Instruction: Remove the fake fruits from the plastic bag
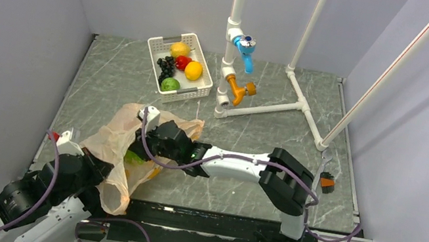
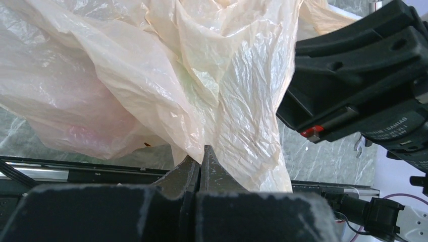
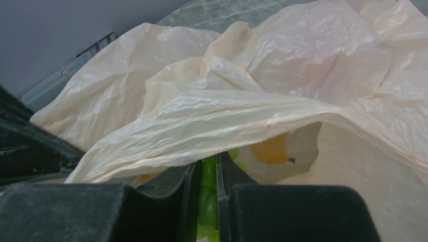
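The robot's right gripper needs to set the green grape bunch down in the white basket [image 1: 181,79] between the round green fruit and the orange fruit.
The peach-orange plastic bag [image 1: 118,144] lies crumpled on the table's near left. My left gripper [image 1: 97,168] is at its near edge, and the left wrist view shows the jaws [image 2: 201,154] shut on a fold of the plastic bag [image 2: 212,85]. My right gripper [image 1: 149,146] reaches into the bag's mouth from the right. In the right wrist view it [image 3: 207,164] is shut on the green grape bunch [image 3: 208,189], under the bag's overhanging film [image 3: 212,116]. A bit of green [image 1: 133,157] shows at the mouth. A yellow fruit inside shows beside the grapes.
A white basket [image 1: 199,90] at the back holds a red bell pepper [image 1: 182,62], a round green fruit [image 1: 169,84], black grapes [image 1: 166,67], a yellow pear [image 1: 180,49] and an orange fruit [image 1: 193,71]. A white pipe frame [image 1: 267,109] with blue and orange valves stands behind right.
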Available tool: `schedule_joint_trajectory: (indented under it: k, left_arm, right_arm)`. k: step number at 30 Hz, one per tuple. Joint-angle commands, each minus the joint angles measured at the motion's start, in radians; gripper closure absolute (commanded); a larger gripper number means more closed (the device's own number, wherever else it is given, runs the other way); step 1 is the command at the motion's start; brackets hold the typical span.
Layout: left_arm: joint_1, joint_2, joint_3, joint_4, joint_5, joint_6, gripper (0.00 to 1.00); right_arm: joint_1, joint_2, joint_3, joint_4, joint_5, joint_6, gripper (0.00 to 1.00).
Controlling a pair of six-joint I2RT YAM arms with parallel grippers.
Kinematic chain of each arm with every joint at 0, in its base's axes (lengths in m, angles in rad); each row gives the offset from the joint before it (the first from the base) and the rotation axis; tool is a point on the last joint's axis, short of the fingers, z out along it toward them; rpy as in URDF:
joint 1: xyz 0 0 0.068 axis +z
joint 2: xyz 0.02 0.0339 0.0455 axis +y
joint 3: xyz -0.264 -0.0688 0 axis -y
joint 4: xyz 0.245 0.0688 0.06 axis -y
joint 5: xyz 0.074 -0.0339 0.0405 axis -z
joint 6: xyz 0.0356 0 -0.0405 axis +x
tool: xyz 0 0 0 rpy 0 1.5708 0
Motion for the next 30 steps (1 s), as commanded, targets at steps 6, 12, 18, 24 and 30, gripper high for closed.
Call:
schedule_joint_trajectory:
  k: [6, 12, 18, 24, 30]
  left_arm:
    - [-0.003, -0.004, 0.013, -0.014, -0.026, -0.031, 1.00]
    - [-0.002, 0.052, 0.045, -0.042, -0.034, -0.024, 1.00]
    - [-0.003, 0.153, 0.066, -0.060, -0.038, 0.013, 1.00]
    - [-0.003, 0.191, 0.042, -0.031, -0.004, 0.030, 1.00]
    - [-0.003, 0.163, 0.032, -0.021, 0.006, 0.035, 1.00]
  right_arm:
    - [-0.007, -0.147, -0.067, 0.040, -0.080, 0.004, 1.00]
    - [-0.009, -0.291, -0.143, -0.031, -0.013, -0.064, 1.00]
    - [-0.009, -0.449, -0.190, -0.116, 0.152, -0.147, 1.00]
    - [-0.018, -0.533, -0.149, -0.129, 0.261, -0.222, 1.00]
    - [-0.047, -0.445, -0.011, -0.116, 0.392, -0.324, 1.00]
